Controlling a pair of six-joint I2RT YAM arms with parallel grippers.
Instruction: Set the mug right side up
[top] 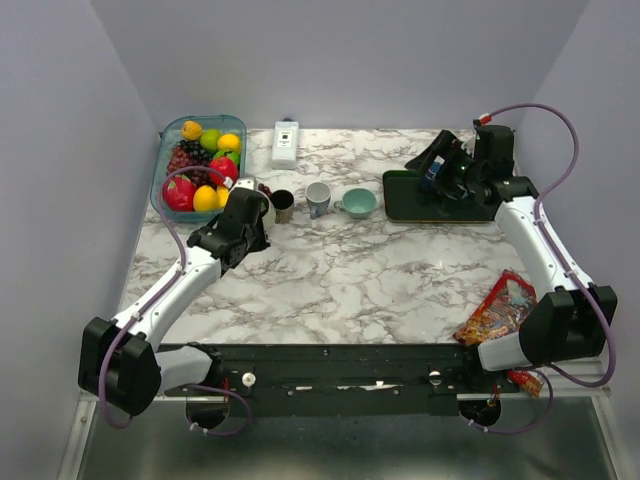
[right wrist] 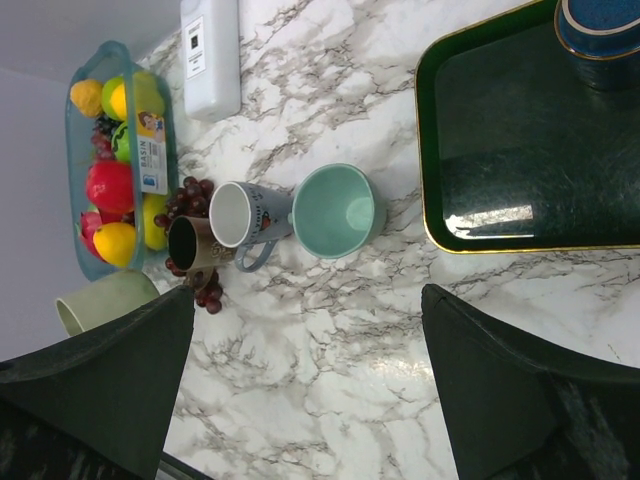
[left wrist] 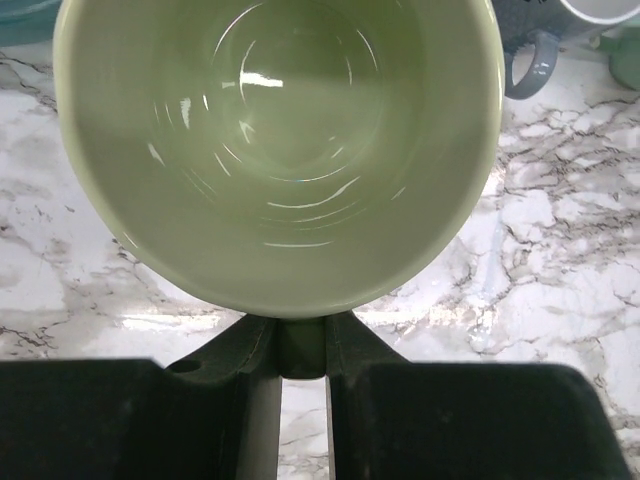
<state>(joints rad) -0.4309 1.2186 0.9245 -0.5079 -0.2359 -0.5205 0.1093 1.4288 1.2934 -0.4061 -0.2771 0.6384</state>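
Next, my left gripper sets the pale green mug, now held over the marble table, down on the marble (top: 280, 246) just in front of the brown mug.
A pale green mug (left wrist: 280, 150) fills the left wrist view, its open mouth facing the camera. My left gripper (left wrist: 302, 345) is shut on the mug's handle, which sits pinched between the two fingers, and holds the mug over the marble table. In the top view the left gripper (top: 245, 215) is at the left of the table, beside the row of mugs, and mostly hides the mug. Part of the mug also shows in the right wrist view (right wrist: 105, 300). My right gripper (right wrist: 310, 380) is open and empty, raised near the dark tray (top: 400, 205).
A brown mug (top: 283, 205), a grey mug (top: 318, 198) and a teal cup (top: 357, 203) stand upright in a row. A fruit basket (top: 175, 150) is at back left, with loose grapes (right wrist: 190, 195) beside it. A white box (top: 286, 143) is at the back. A blue cup (right wrist: 600, 25) is on the tray. A snack bag (top: 497, 310) lies near right.
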